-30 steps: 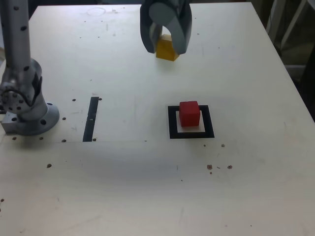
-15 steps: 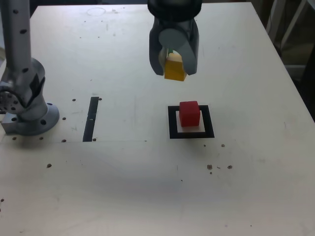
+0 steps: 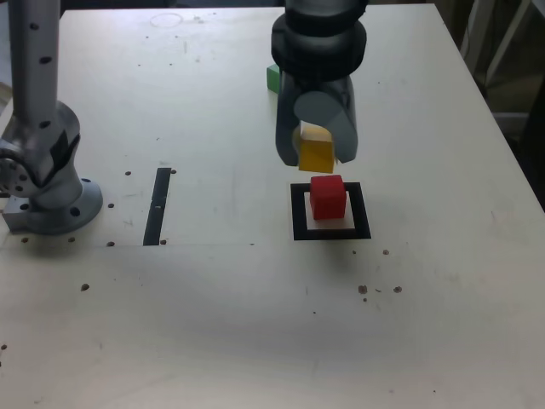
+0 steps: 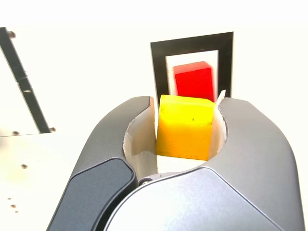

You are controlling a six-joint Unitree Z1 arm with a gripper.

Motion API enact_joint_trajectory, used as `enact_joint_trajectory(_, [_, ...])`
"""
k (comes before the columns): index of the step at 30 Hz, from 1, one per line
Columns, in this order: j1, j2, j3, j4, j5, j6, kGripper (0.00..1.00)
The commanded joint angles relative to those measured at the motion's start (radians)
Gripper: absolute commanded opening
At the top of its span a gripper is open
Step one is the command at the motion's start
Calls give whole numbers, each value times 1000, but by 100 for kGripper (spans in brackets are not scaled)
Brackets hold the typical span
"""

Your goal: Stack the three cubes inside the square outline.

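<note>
I need to release the yellow cube with my gripper so that it sits on top of the red cube [image 3: 333,178] [image 4: 193,69] inside the square outline. The yellow cube is now held just above and behind it.
My gripper [image 3: 316,155] is shut on the yellow cube [image 3: 317,154] and holds it in the air, a little above and just behind the red cube [image 3: 328,196]. That red cube sits inside the square outline [image 3: 297,213] of black tape. In the wrist view the yellow cube [image 4: 186,126] is clamped between the grey jaws of my gripper [image 4: 186,130], with the red cube [image 4: 193,80] and the square outline [image 4: 159,67] beyond it. The green cube [image 3: 273,77] rests on the table farther back, partly hidden by the arm.
The arm's grey base [image 3: 47,192] stands at the exterior view's left. A straight black tape strip [image 3: 158,205] lies between the base and the square. Small dark specks dot the white table [image 3: 255,324]. The table's right edge runs near a dark gap.
The gripper has carried the yellow cube from the far part of the table toward the front and down, ending close above the red cube. The green cube has come into sight behind it.
</note>
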Motion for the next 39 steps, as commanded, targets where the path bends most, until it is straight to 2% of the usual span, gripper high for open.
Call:
enact_joint_trajectory(1, [0, 12, 8, -25, 8, -7, 39])
enact_joint_trajectory(8, [0, 49, 39, -88, 26, -19, 39])
enact_joint_trajectory(16, [0, 60, 49, -95, 53, -22, 39])
enact_joint_trajectory(27, [0, 52, 53, -99, 47, -23, 39])
enact_joint_trajectory(39, [0, 50, 54, -95, 35, -11, 55])
